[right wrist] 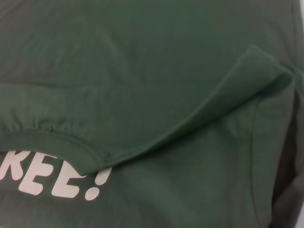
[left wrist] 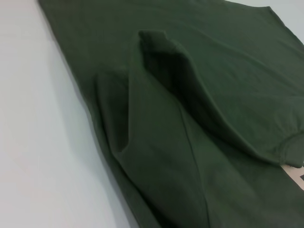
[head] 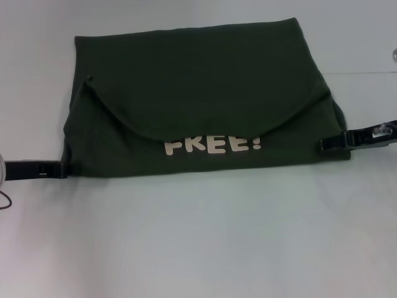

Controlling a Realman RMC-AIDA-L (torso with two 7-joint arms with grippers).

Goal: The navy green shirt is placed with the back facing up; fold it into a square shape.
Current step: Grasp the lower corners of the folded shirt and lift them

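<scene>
The robot's right gripper reaches too far in over the shirt's near edge, so it should move back and pinch the shirt's outer corner [head: 347, 156] before both grippers lift and fold.
The navy green shirt [head: 198, 81] lies on the white table, folded into a wide band. A curved flap is folded toward me and covers the top of the cream letters "FREE!" [head: 213, 146]. My left gripper [head: 62, 169] is at the shirt's near left corner, its jaws closed thin on the cloth edge. My right gripper [head: 324, 144] is at the near right edge, open and not yet gripping the cloth. The left wrist view shows the flap's folded corner [left wrist: 156, 42]. The right wrist view shows the flap's hem [right wrist: 156, 142] over the letters [right wrist: 61, 183].
The white table [head: 198, 242] surrounds the shirt, with bare surface in front of it and a strip behind it. A thin dark cable [head: 5, 202] shows at the left edge by my left arm.
</scene>
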